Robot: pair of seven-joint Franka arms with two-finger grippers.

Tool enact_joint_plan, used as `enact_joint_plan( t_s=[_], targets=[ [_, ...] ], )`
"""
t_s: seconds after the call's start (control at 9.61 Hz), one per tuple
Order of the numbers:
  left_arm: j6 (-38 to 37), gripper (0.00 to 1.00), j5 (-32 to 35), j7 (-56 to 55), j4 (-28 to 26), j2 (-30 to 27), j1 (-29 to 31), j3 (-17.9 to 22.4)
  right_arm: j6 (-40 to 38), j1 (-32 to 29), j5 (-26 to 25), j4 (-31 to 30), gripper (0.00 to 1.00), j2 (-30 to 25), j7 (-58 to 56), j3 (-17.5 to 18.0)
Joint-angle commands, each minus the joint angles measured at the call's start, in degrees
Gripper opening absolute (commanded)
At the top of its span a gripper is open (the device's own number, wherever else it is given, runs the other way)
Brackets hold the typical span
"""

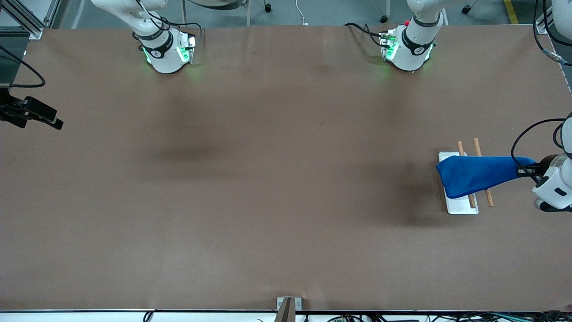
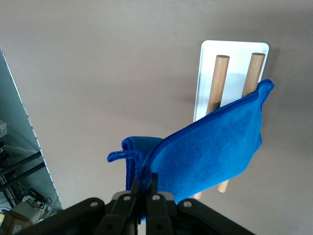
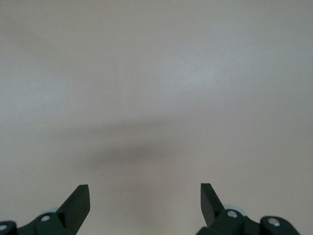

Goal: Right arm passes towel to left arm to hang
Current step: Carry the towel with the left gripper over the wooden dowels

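Observation:
My left gripper is to let go of the towel so that it hangs over both wooden dowels of the white-based rack [image 2: 222,129].
The royal-blue towel [image 1: 473,174] is stretched out from my left gripper [image 1: 525,170] across a small rack at the left arm's end of the table. The rack has a white base [image 1: 464,208] and two wooden dowels [image 1: 488,197]. In the left wrist view my left gripper [image 2: 145,183] is shut on one gathered corner of the towel [image 2: 210,152], which spreads across both dowels [image 2: 219,78]. I cannot tell whether the cloth rests on them. My right gripper [image 3: 145,193] is open and empty over bare table, and it shows at the table's edge at the right arm's end [image 1: 56,123].
The brown table surface [image 1: 268,179] spreads wide between the two arm bases [image 1: 167,53]. The rack stands close to the table edge at the left arm's end. A metal bracket [image 1: 288,306] sits at the edge nearest the front camera.

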Motion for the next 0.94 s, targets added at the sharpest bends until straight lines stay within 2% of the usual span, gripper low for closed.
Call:
enact_joint_plan(
  t_s=[0.0,0.83],
  targets=[
    [3.30,0.01,1.25,2.62,-0.56,2.53,1.15,-0.22,-0.15,-1.03,-0.66,-0.58,1.00,-0.58,-0.70,0.74],
    [11.12,0.01,2.13,9.40,-0.56,5.43,4.75,-0.22,-0.15,-0.94,-0.66,-0.58,1.00,-0.49,-0.53,0.74]
  ],
)
